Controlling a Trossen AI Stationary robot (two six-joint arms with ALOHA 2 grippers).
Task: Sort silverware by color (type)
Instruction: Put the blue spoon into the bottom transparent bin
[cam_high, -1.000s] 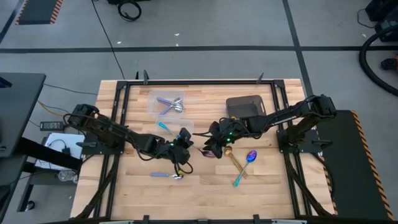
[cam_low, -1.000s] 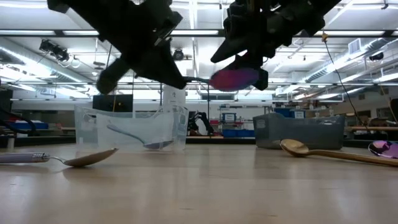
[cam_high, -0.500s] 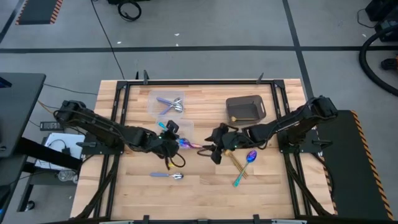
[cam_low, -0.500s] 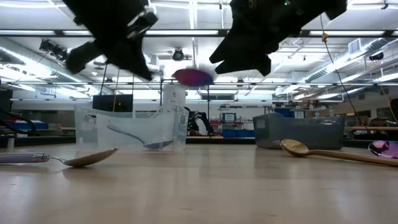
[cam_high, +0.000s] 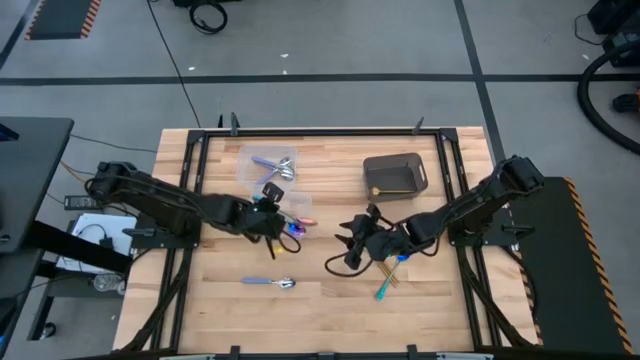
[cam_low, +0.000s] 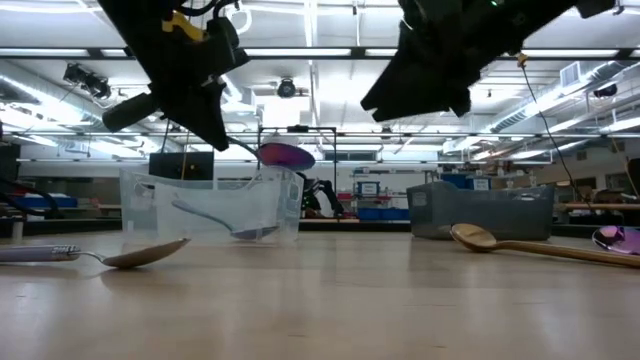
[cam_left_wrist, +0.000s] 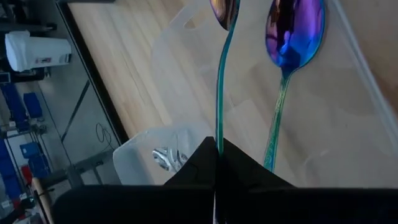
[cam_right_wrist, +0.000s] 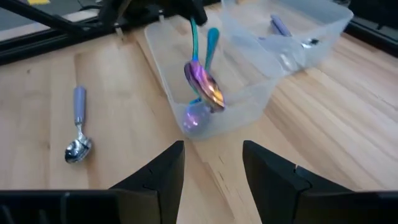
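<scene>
The robot's left gripper needs to release the teal-handled spoon on top of the other teal spoon (cam_high: 291, 222) (cam_left_wrist: 283, 81) in the clear tub.
My left gripper (cam_high: 270, 218) (cam_left_wrist: 217, 144) is shut on a teal-handled spoon with an iridescent purple head (cam_high: 294, 231) (cam_low: 285, 155) (cam_right_wrist: 205, 87). It holds the spoon above a clear tub (cam_high: 295, 205) (cam_right_wrist: 249, 99). A second teal spoon (cam_left_wrist: 291, 37) lies on that tub's floor. My right gripper (cam_high: 350, 252) (cam_right_wrist: 211, 168) is open and empty, right of the tub and nearer the table's near edge. A lavender-handled spoon (cam_high: 270, 282) (cam_low: 100, 257) (cam_right_wrist: 78, 124) lies flat on the table. A gold spoon (cam_low: 520, 244) and one more teal spoon (cam_high: 390, 270) lie by the right gripper. My left gripper pinches the teal spoon's handle (cam_left_wrist: 219, 134) between its two shut fingers. The spoon sticks out ahead of the fingertips, roughly in line with them. It is lifted clear, slanting slightly downward, and its purple head (cam_left_wrist: 224, 9) hangs over the clear tub.
A second clear tub (cam_high: 268, 166) (cam_right_wrist: 311, 31) at the far side holds lavender-handled utensils. A dark grey bin (cam_high: 393, 173) (cam_low: 480, 210) stands at the far right. Bare wood lies along the near edge between the lavender spoon and the right gripper.
The two grippers met at the teal spoon in mid-table. Since then my left gripper has carried it toward the far left and turned, bringing its head over the clear tub. My right gripper has parted from the spoon and drawn back toward the near right.
</scene>
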